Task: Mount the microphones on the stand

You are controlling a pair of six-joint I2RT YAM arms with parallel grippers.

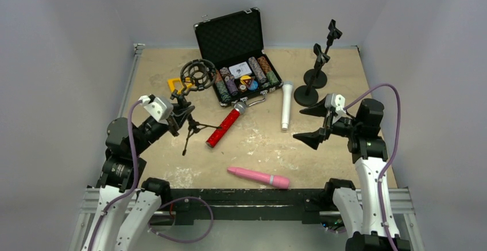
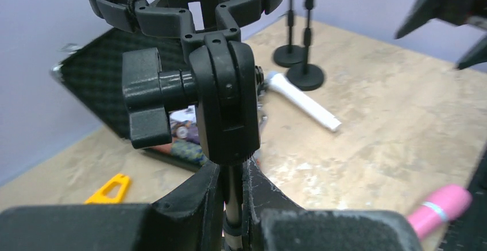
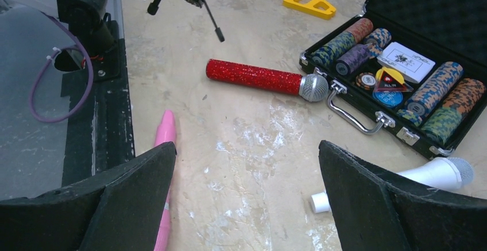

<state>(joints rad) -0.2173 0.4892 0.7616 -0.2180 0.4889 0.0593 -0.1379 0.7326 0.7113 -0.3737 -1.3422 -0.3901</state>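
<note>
My left gripper will set the black tripod stand free on the bare table point(image 1: 256, 134) point(image 2: 307, 177), in the space between the red and white microphones.
My left gripper point(image 1: 182, 109) point(image 2: 232, 173) is shut on the thin pole of a black tripod stand point(image 1: 192, 126), just under its swivel joint point(image 2: 224, 96). The stand's round shock-mount ring point(image 1: 198, 73) point(image 2: 184, 7) sits at the top. Three microphones lie flat on the table: a glittery red one point(image 1: 227, 126) point(image 3: 258, 77) beside the tripod legs, a white one point(image 1: 286, 106) point(image 3: 436, 173) further right, and a pink one point(image 1: 258, 177) point(image 3: 165, 142) near the front edge. My right gripper point(image 1: 310, 124) point(image 3: 247, 159) hovers open above the table with nothing between its fingers.
An open black case of poker chips point(image 1: 238, 70) point(image 3: 402, 78) stands at the back centre. Two round-based clip stands point(image 1: 313, 78) point(image 2: 298, 67) are at the back right. A yellow plastic piece point(image 1: 177, 84) point(image 3: 310, 3) lies at the back left.
</note>
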